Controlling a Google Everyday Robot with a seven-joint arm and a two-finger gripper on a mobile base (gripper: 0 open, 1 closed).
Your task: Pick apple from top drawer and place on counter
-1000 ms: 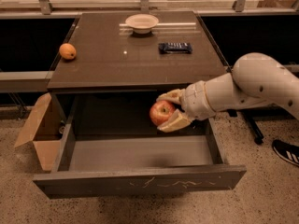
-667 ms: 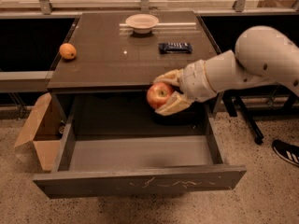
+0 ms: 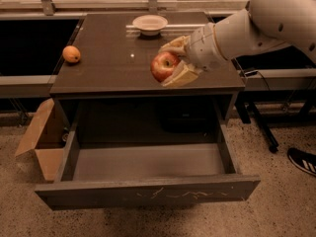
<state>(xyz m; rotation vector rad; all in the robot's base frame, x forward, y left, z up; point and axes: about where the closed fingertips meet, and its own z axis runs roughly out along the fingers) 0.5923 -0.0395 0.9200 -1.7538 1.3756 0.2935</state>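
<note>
I will use my gripper to set the red apple down on the dark brown counter, straight (image 3: 190,60) across from the small orange fruit.
My gripper (image 3: 171,63) is shut on the red apple (image 3: 164,66) and holds it over the right front part of the dark brown counter (image 3: 108,63), well above the surface. The pale fingers (image 3: 180,76) clasp the apple from above and below. The white arm reaches in from the right. The top drawer (image 3: 148,191) stands pulled wide open below, and a black object lies at the back right of it. Its front panel has pale scratches.
A small orange fruit (image 3: 71,54) sits at the counter's left edge. A white bowl (image 3: 149,23) stands at the back of the counter. An open cardboard box (image 3: 42,142) lies on the floor left of the drawer. A shoe (image 3: 302,161) shows at the right.
The gripper has lifted the apple up out of the drawer area and carried it over the counter's front right part. The dark object seen on the counter earlier is hidden behind the arm.
</note>
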